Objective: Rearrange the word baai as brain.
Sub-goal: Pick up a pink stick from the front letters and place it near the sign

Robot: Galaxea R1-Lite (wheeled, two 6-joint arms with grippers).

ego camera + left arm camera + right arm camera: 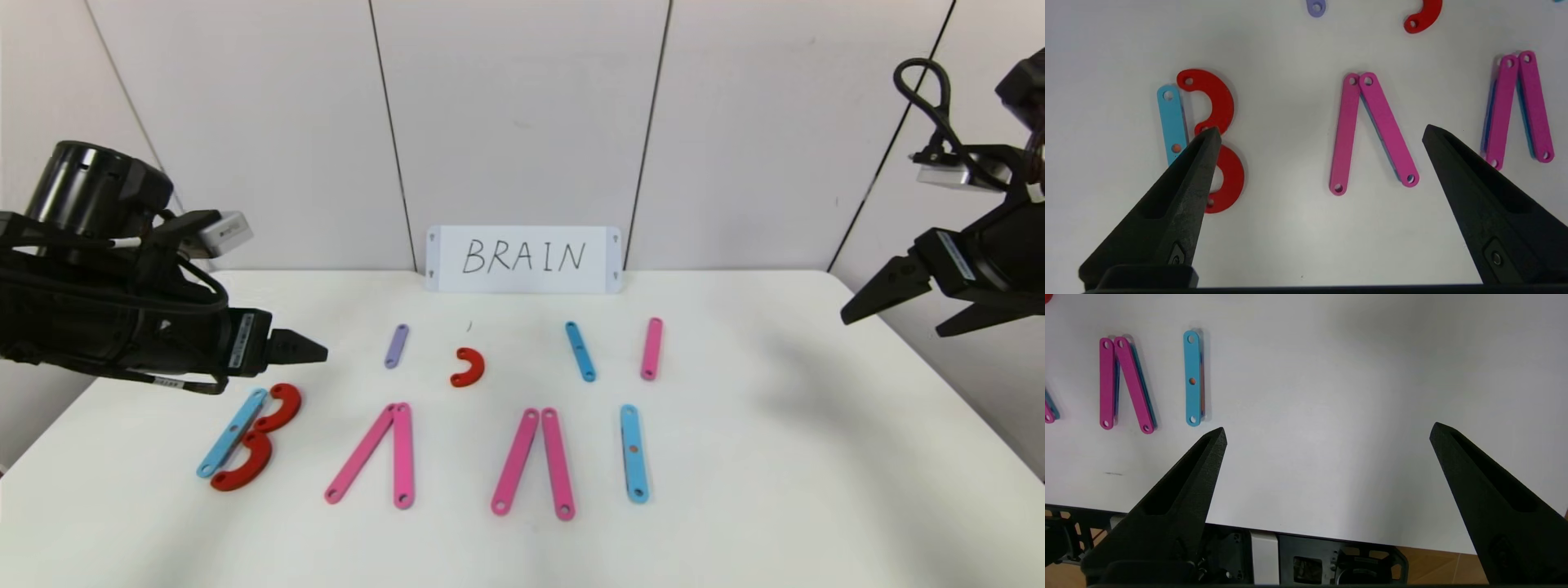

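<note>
The robot's left gripper will next close on the middle [357,456] [1343,144] of the first A's slanted pink bar, the one beside the B's red C pieces.
The word baai lies in a row along the front of the table. Its B is a blue bar [233,433] with two red C pieces [277,407]. Two pairs of pink bars [380,453] [535,461] make the A shapes, and a blue bar [633,453] makes the I. My left gripper [302,351] hovers open above the table just behind the B, with nothing in it. The left wrist view shows the left gripper [1322,131] over the B [1216,122] and the first pink pair [1372,130]. My right gripper [894,325] [1327,430] hangs open and empty above the table's right edge.
Spare pieces lie in a row behind the word: a short purple bar [396,346], a red C [468,367], a blue bar [580,351] and a pink bar [651,349]. A white card [523,258] reading BRAIN leans against the back wall.
</note>
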